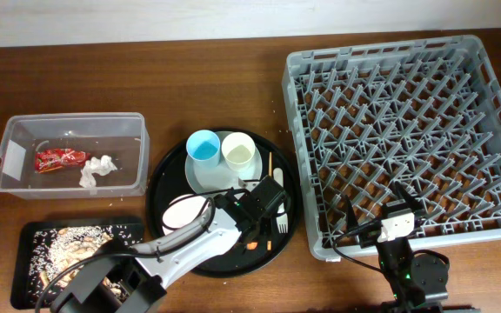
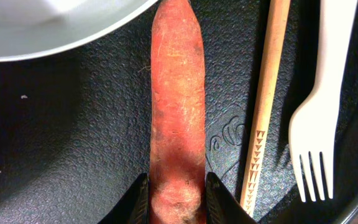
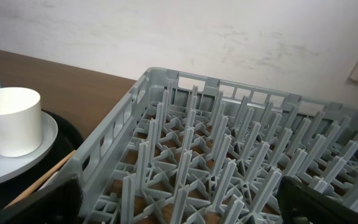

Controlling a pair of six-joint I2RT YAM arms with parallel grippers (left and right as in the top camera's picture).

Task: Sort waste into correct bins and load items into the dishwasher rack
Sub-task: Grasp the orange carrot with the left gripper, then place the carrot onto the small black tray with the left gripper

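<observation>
Next, my left gripper lets go of the orange carrot on the food scraps in the small black tray [image 1: 96, 249].
An orange carrot [image 2: 178, 112] lies on the round black tray [image 2: 73, 143], and my left gripper [image 2: 178, 190] is shut on its thick end, one finger pressed to each side. Overhead, the left gripper [image 1: 255, 228] stands over the tray's right part, and a bit of the carrot [image 1: 250, 247] shows below it. A wooden chopstick [image 2: 267, 93] and the white fork [image 2: 319, 124] lie just right of the carrot. My right gripper [image 1: 377, 213] hangs open over the front edge of the grey dishwasher rack [image 1: 296, 104], with only rack pegs [image 3: 229, 155] between its fingers.
The clear tub [image 1: 11, 130] at the left holds the red wrapper [image 1: 59, 159] and the tissue [image 1: 96, 169]. The small black tray [image 1: 24, 230] holds food scraps. The blue cup [image 1: 204, 146] and the cream cup [image 1: 238, 152] stand on the plate [image 1: 216, 176]; the pink bowl [image 1: 185, 211] sits beside it.
</observation>
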